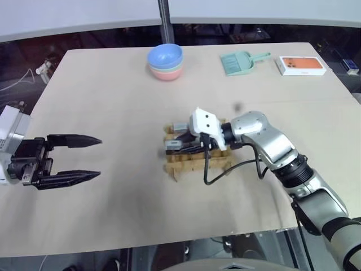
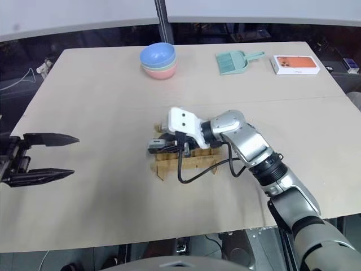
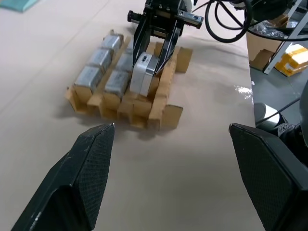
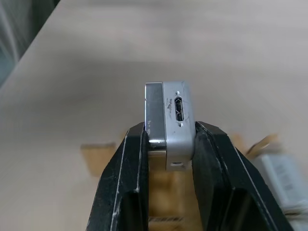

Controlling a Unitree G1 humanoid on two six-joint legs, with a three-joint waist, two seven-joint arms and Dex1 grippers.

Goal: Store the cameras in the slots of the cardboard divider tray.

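The robot's right gripper should release the camera in the tray's near-row end slot (image 1: pixel 180 154), on the side that faces the left gripper.
The brown cardboard divider tray (image 1: pixel 192 165) sits mid-table, with several silver-grey cameras (image 3: pixel 87 77) lying in its slots. My right gripper (image 1: pixel 179 141) reaches over the tray from the right and is shut on one more camera (image 4: pixel 168 122). That camera is pinched between the black fingers (image 4: pixel 130 163) with its port end facing out, and it hangs above the tray's left side (image 3: pixel 143 74). My left gripper (image 1: pixel 100 157) hovers well off to the left of the tray, open, with nothing between its fingers.
At the table's far side stand stacked bowls (image 1: pixel 166 61), a green dustpan (image 1: pixel 240 61) and a white-and-orange flat box (image 1: pixel 302 65). A black cable (image 1: pixel 225 172) loops from my right wrist past the tray's near side.
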